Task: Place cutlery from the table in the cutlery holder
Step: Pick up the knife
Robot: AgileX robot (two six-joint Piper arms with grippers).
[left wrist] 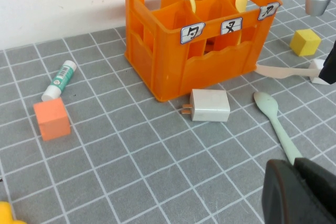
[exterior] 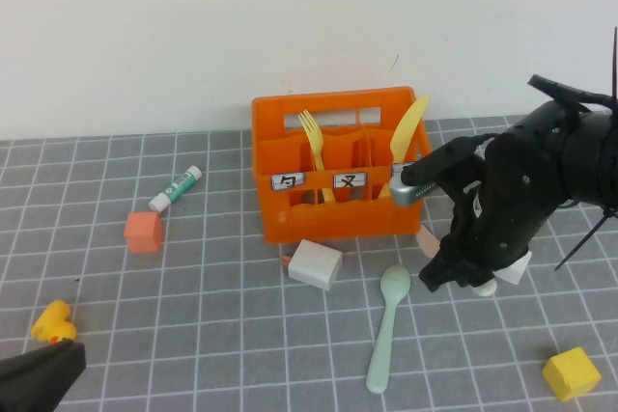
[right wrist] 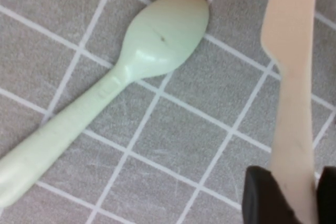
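Note:
The cream-white knife's handle shows only a stub past the robot's right gripper, so the gripper should lower the knife to the table, open and take the handle [right wrist: 295, 100] nearer the blade before lifting again.
The orange cutlery holder [exterior: 290, 214] [left wrist: 157, 51] stands at the back middle of the tiled table [exterior: 212, 335]. A pale yellow fork [exterior: 314, 142] and a pale yellow knife [exterior: 410, 127] stand upright in it. The mint-green spoon [exterior: 386, 325] [left wrist: 273, 114] [right wrist: 157, 40] lies on the table in front. The cream-white knife [exterior: 427, 238] [left wrist: 278, 70] [right wrist: 291, 77] is held up off the table, right of the holder. My right gripper [exterior: 442, 272] [right wrist: 295, 179] holds its handle. My left gripper [exterior: 39, 373] [left wrist: 302, 182] is shut and empty at the near left.
A white charger plug [exterior: 316, 263] lies just in front of the holder. To the left are a glue stick [exterior: 176, 188], a small orange cube [exterior: 143, 231] and a yellow duck [exterior: 53, 322]. A yellow cube [exterior: 570, 373] sits at the near right.

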